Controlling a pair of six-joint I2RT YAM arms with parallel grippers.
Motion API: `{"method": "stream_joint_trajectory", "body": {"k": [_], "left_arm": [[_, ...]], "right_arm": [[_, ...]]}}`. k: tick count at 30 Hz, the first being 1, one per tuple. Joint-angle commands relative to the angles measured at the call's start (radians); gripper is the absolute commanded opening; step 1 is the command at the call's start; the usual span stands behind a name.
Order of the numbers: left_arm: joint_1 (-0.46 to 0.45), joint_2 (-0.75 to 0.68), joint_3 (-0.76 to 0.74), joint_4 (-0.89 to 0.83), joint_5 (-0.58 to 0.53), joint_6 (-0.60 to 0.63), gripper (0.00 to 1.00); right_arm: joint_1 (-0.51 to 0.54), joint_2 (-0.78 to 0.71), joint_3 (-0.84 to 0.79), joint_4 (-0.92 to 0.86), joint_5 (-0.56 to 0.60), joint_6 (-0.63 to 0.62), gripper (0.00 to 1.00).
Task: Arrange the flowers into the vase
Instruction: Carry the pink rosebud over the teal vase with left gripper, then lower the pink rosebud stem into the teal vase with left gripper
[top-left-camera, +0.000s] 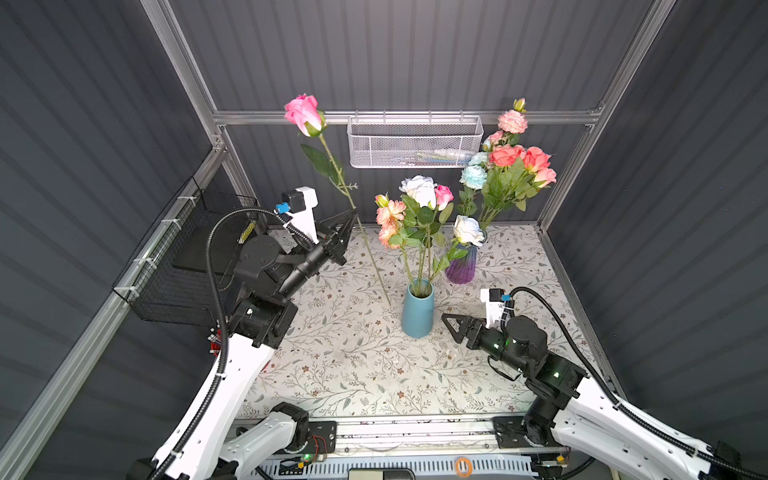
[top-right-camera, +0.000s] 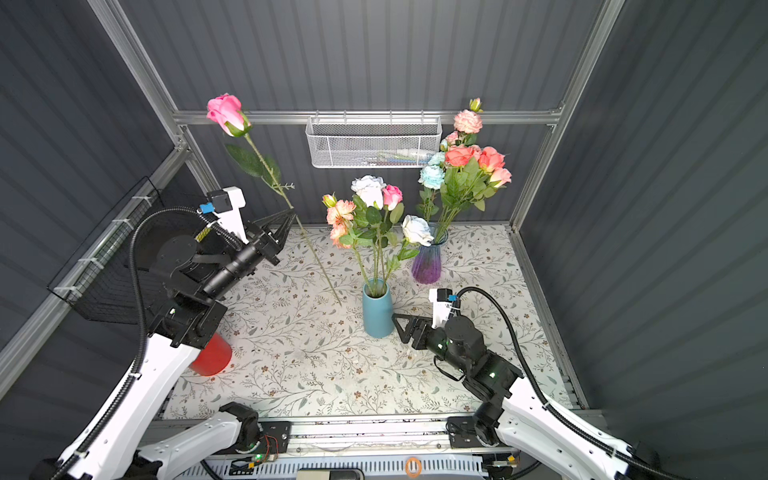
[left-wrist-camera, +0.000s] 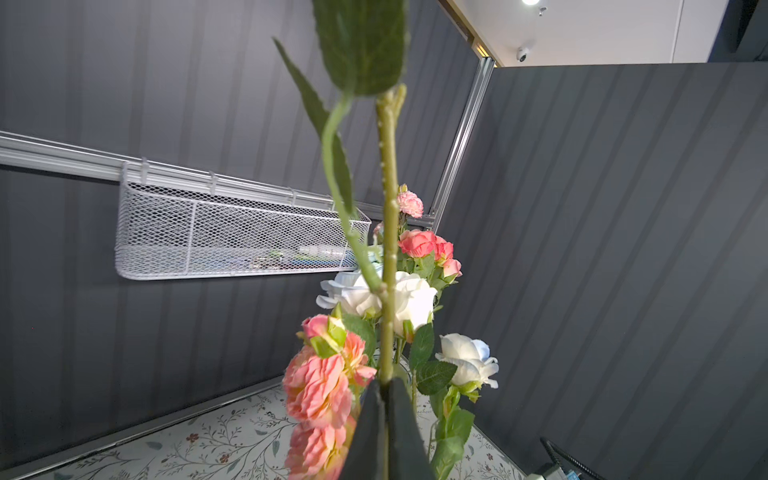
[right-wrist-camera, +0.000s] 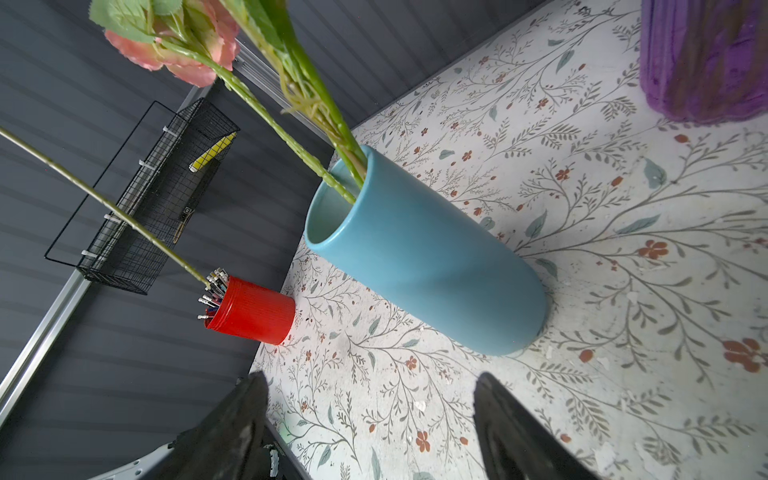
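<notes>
The robot's left gripper will release the pink rose in the opening of the blue vase (top-left-camera: 424, 288), next to the other stems.
My left gripper (top-left-camera: 354, 216) (top-right-camera: 292, 214) (left-wrist-camera: 384, 384) is shut on the stem (left-wrist-camera: 388, 232) of a long pink rose (top-left-camera: 305, 114) (top-right-camera: 227, 113). The rose is held high and tilted, its lower end just left of the blue vase (top-left-camera: 417, 316) (top-right-camera: 377, 313) (right-wrist-camera: 436, 257). That vase holds white, pink and coral flowers (top-left-camera: 419, 189). Behind it a purple vase (top-left-camera: 461, 266) (top-right-camera: 427, 264) holds coral, pink and pale blue flowers (top-left-camera: 509, 162). My right gripper (top-left-camera: 446, 320) (top-right-camera: 397, 320) (right-wrist-camera: 370, 376) is open and empty, low beside the blue vase's right side.
A white mesh basket (top-left-camera: 415, 143) hangs on the back wall. On the left wall hangs a black wire basket (top-left-camera: 183, 266). A red cup (top-right-camera: 212, 357) (right-wrist-camera: 253, 311) full of pens stands at the table's left edge, partly under my left arm.
</notes>
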Motion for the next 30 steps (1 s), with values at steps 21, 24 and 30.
{"method": "stream_joint_trajectory", "body": {"k": [21,24,30], "left_arm": [[-0.35,0.342,0.212,0.132,-0.228,0.419,0.0],[-0.376,0.348,0.184,0.139,-0.264,0.459,0.0],[-0.388,0.345,0.15,0.133,-0.295,0.465,0.0]], "right_arm": [[-0.057,-0.145,-0.014,-0.124,0.07,-0.043,0.81],[-0.064,-0.158,-0.033,-0.12,0.066,-0.037,0.81],[-0.072,-0.151,-0.045,-0.111,0.05,-0.034,0.81]]}}
